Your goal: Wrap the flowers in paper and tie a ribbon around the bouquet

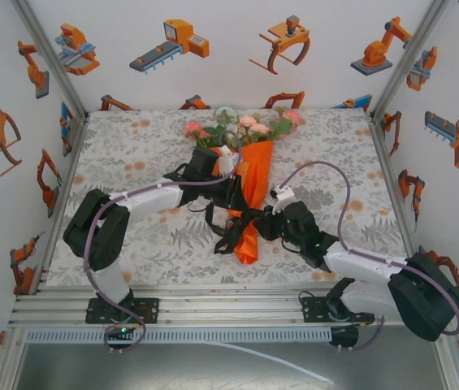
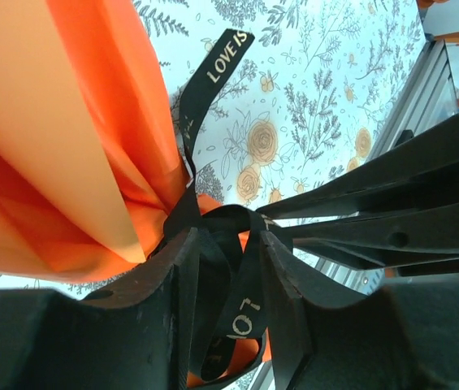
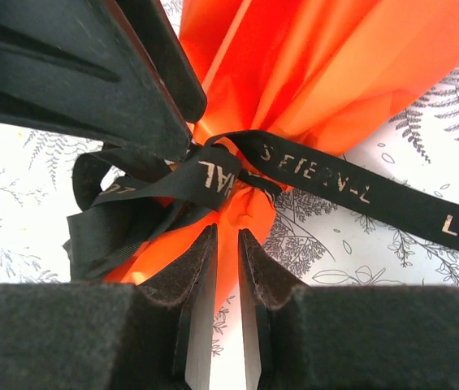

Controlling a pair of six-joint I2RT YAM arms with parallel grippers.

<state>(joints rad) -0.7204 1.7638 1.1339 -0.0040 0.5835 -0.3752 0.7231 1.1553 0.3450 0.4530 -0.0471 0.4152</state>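
My right gripper's narrow fingers have only orange paper below the knot between them. I need to open them, move up and take the ribbon loop at the knot [image 3: 217, 181].
The bouquet [image 1: 255, 175] lies in the middle of the table, an orange paper [image 2: 50, 122] cone with its narrow end toward me. Pink, white and green flowers [image 1: 241, 126] show above its wide far end. The black ribbon [image 3: 335, 175] with pale lettering is knotted round the narrow neck, and one tail trails over the cloth. My left gripper [image 2: 227, 244] is open at the knot, with a slack ribbon loop between its jaws. My right gripper [image 3: 227, 236] sits just below the knot. Its jaws are slightly apart with nothing between them, at the paper's [image 3: 318, 57] narrow neck.
The floral tablecloth [image 1: 140, 154] covers the table. An aluminium rail [image 1: 213, 309] runs along the near edge, and printed side walls [image 1: 18, 162] close in left and right. A grey-purple cable [image 1: 335, 183] arcs above the right arm. Both grippers meet close together at the ribbon [image 1: 237, 221].
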